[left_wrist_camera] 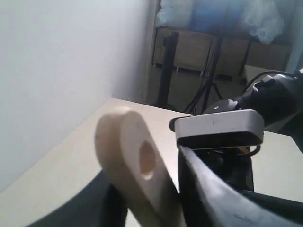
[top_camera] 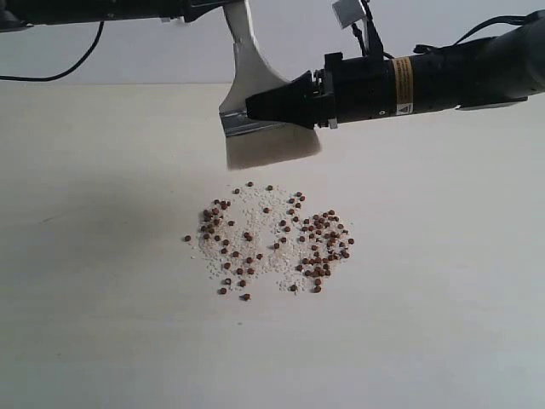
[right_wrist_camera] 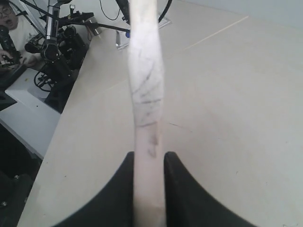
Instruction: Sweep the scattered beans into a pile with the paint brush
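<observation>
The paint brush is held in my right gripper just above the silver ferrule, so that gripper should open and take the paint brush's handle higher up (top_camera: 242,36) while my left gripper steadies it.
The paint brush (top_camera: 271,146) hangs bristles down over the cream table, a little behind the beans. Its pale handle (top_camera: 243,51) rises to the top edge of the exterior view. My right gripper (top_camera: 255,106) comes in from the right and is shut on the brush just above the silver ferrule; its wrist view shows both black fingers pressed on the handle (right_wrist_camera: 147,71). My left gripper (left_wrist_camera: 147,175) is closing on the handle's end with the hole (left_wrist_camera: 147,158). The beans (top_camera: 272,239) lie scattered among white grains, thickest at the right (top_camera: 324,243), with no compact pile showing.
A black cable (top_camera: 64,72) hangs at the back left above the table. In the right wrist view the table's edge (right_wrist_camera: 57,137) drops off toward stands, gear and a seated person (right_wrist_camera: 12,33). The left wrist view shows a wall and tripod legs (left_wrist_camera: 208,85) beyond the table.
</observation>
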Controlling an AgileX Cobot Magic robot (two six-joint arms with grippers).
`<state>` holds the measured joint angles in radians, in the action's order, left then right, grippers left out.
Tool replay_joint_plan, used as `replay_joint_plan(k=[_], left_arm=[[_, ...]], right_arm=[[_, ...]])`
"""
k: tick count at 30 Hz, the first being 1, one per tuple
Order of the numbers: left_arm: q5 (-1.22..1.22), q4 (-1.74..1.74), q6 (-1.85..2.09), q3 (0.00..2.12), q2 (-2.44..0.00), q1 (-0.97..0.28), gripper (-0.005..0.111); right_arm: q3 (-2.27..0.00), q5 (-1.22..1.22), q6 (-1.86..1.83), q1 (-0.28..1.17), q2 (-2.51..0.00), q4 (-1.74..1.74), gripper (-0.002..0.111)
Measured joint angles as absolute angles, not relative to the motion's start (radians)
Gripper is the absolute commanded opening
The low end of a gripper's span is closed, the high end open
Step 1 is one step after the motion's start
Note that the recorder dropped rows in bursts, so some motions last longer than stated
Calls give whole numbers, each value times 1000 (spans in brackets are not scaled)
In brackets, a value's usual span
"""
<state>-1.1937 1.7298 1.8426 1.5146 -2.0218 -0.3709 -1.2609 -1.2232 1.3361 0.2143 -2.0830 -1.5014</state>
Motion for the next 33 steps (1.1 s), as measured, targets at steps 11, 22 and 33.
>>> replay_joint_plan(k=[11,22,33], left_arm=[[-1198,1734,1801,1515,-2022,-371,0],[-1242,1719,1760,1519,-2022,-371,0],[-1218,1652,1753,1519,-2022,-373,0]], right_arm=[[-1261,-1223,1300,214,-2083,-1493,14],[-1261,-1196,1212,214,-2074,-1390,48],[-1261,-1212,1160,214,-2062,-1285,49]])
